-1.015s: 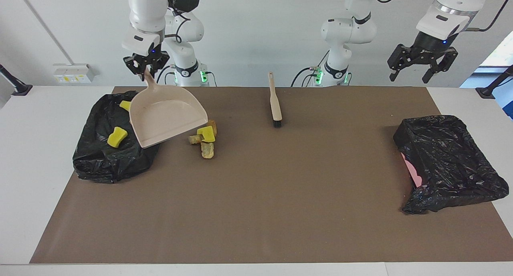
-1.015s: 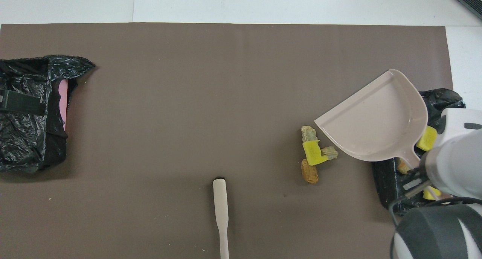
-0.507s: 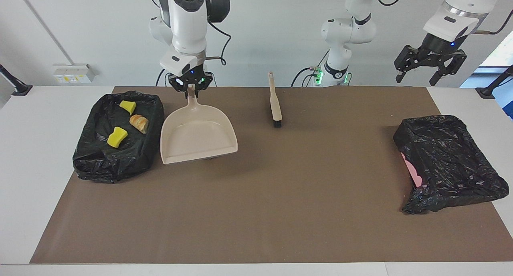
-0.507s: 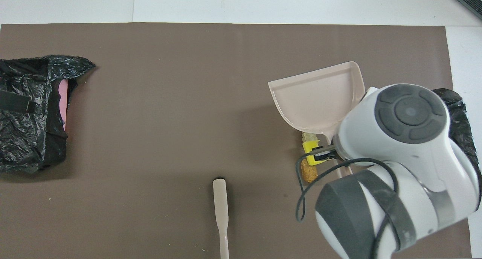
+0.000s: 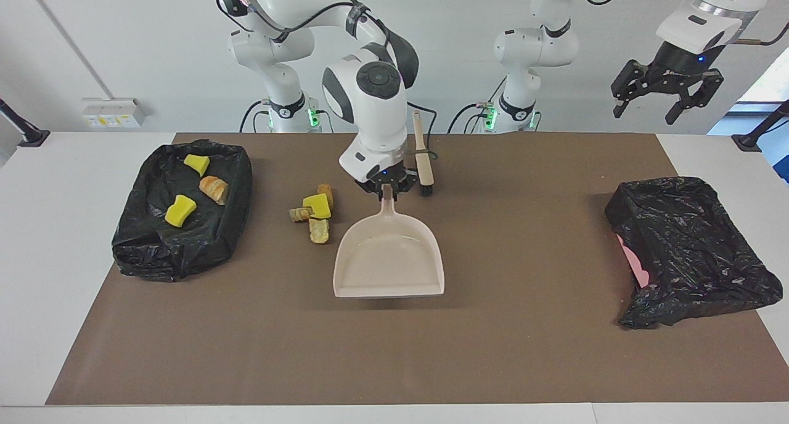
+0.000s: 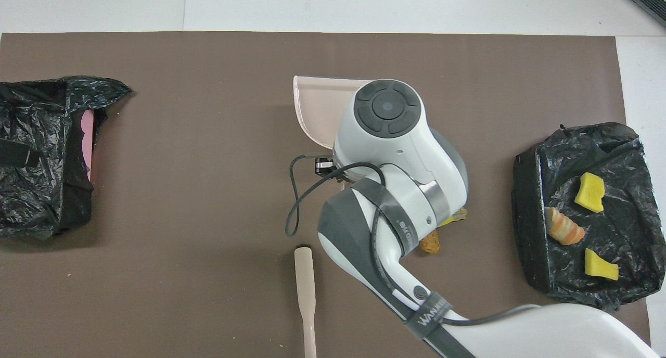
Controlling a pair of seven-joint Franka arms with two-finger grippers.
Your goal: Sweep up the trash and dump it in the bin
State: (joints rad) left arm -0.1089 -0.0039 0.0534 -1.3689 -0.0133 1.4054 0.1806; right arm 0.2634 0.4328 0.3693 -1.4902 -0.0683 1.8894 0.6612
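Note:
The beige dustpan, now low at the brown mat's middle, will be put down by my right gripper on the brown mat straight [image 6: 305,136] beyond the beige brush.
My right gripper [image 5: 386,193] is shut on the handle of a beige dustpan [image 5: 388,257], which sits low at the middle of the brown mat with its mouth facing away from the robots. In the overhead view my right arm covers most of the dustpan [image 6: 315,105]. A small pile of yellow and tan trash [image 5: 314,213] lies on the mat beside the dustpan, toward the right arm's end, and is mostly hidden under my arm in the overhead view. The black-bagged bin [image 5: 154,251] at that end holds three pieces [image 6: 564,229]. My left gripper [image 5: 666,96] hangs open, high over the left arm's end.
A beige brush [image 5: 423,160] lies on the mat close to the robots, just beside my right gripper; its handle [image 6: 305,280] shows in the overhead view. A second black-bagged container [image 5: 690,245] with pink showing sits at the left arm's end.
My right arm has carried the dustpan from over the bin, past the trash pile, to the middle of the mat and lowered it. The left gripper has drifted slightly.

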